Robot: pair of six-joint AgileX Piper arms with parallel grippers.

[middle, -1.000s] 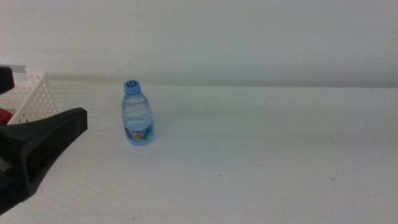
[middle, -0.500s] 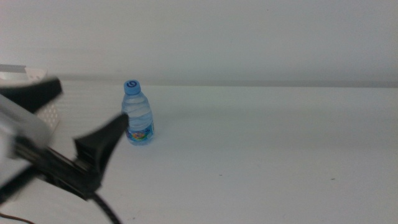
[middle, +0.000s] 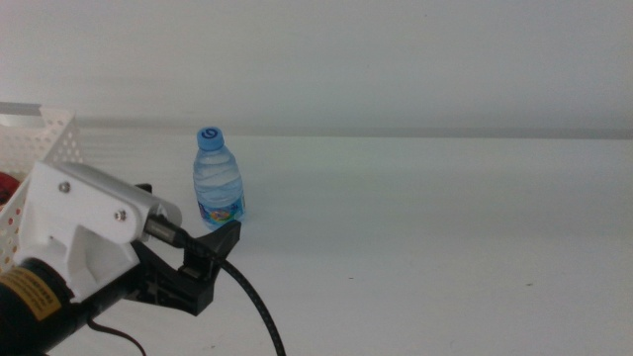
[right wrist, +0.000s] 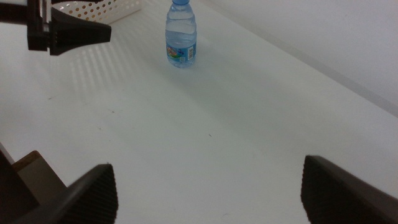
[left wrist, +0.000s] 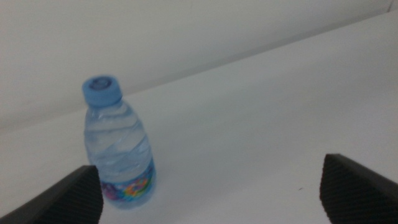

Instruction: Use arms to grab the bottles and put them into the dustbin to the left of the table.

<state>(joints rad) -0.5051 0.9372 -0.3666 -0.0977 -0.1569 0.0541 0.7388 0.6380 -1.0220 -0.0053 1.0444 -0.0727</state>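
Note:
Next, I close my left gripper on the middle of the water bottle (middle: 220, 192) (left wrist: 124, 163), just above its colourful label and well below the blue cap.
A small clear water bottle (middle: 218, 179) with a blue cap stands upright on the white table (middle: 425, 227), right of the white perforated basket (middle: 47, 148). My left gripper (middle: 214, 253) is in the air well above the table, in front of the bottle and still well short of it. In the left wrist view the bottle (left wrist: 118, 152) stands well beyond the left gripper (left wrist: 211, 199), left of centre; the jaws are wide open and empty. The right gripper (right wrist: 217, 193) waits open, far from the bottle (right wrist: 181, 37).
Something red (middle: 7, 185) shows inside the basket at the picture's left edge. The left arm's white bracket (middle: 84, 229) and black cable (middle: 259, 311) fill the bottom left. The right wrist view shows the basket (right wrist: 106, 7) and a left jaw (right wrist: 71, 32).
The left arm has swung from beside the basket toward the bottle. Its bracket and cable have come into view and its jaws now point at the bottle. The bottle has not moved.

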